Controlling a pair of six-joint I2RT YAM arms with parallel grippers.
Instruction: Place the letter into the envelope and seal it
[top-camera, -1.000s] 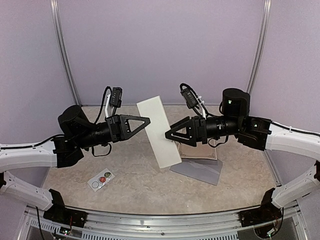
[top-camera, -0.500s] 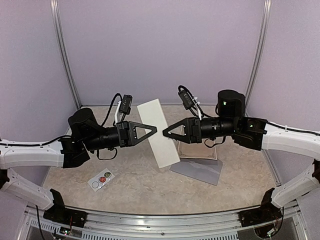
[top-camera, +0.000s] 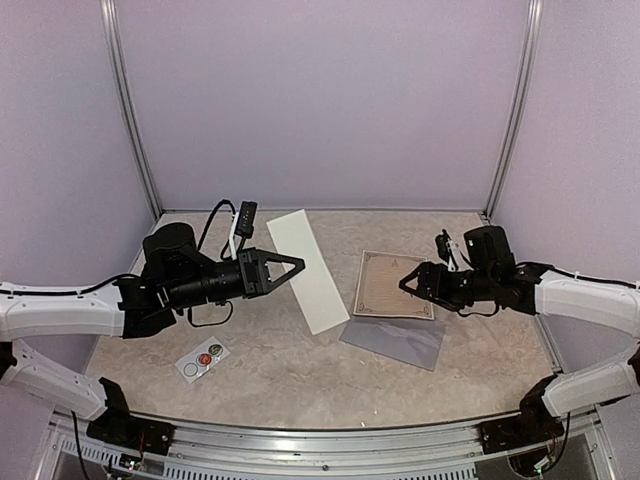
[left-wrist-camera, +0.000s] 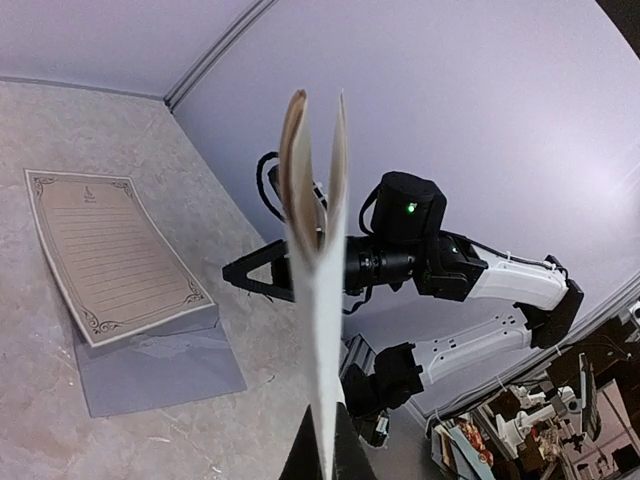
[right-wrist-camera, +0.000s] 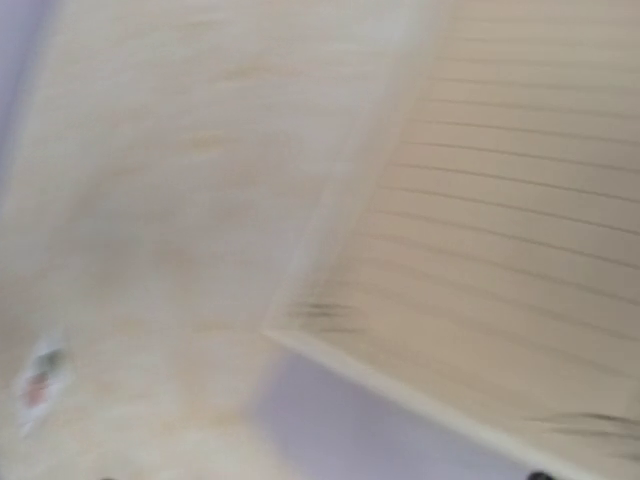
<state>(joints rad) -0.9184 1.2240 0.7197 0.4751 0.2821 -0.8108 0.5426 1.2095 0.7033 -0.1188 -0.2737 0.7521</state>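
I should next take the grey envelope with my right gripper, closing on its side edge (top-camera: 442, 332) closest to that gripper, beside the lined cream sheet's corner.
My left gripper (top-camera: 297, 266) is shut on a folded cream letter (top-camera: 308, 268) and holds it tilted above the table. In the left wrist view the letter (left-wrist-camera: 318, 250) stands edge-on between the jaws of that gripper (left-wrist-camera: 325, 445), its two layers parting at the top. The grey envelope (top-camera: 393, 341) lies flat at the centre right, partly under a lined cream sheet (top-camera: 392, 285). My right gripper (top-camera: 405, 283) hangs low over that sheet's right part. Its wrist view is blurred and shows the sheet (right-wrist-camera: 520, 200) and the envelope (right-wrist-camera: 350, 420), with just the fingertips at the bottom edge.
A small white sticker card (top-camera: 203, 358) lies at the front left and shows blurred in the right wrist view (right-wrist-camera: 38, 382). Purple walls close the back and sides. The lined sheet (left-wrist-camera: 110, 250) and envelope (left-wrist-camera: 150, 370) lie left of the letter in the left wrist view.
My right gripper has drawn back from the letter's edge, to the right and down over the lined sheet. My left gripper has kept the letter and lowered it slightly.
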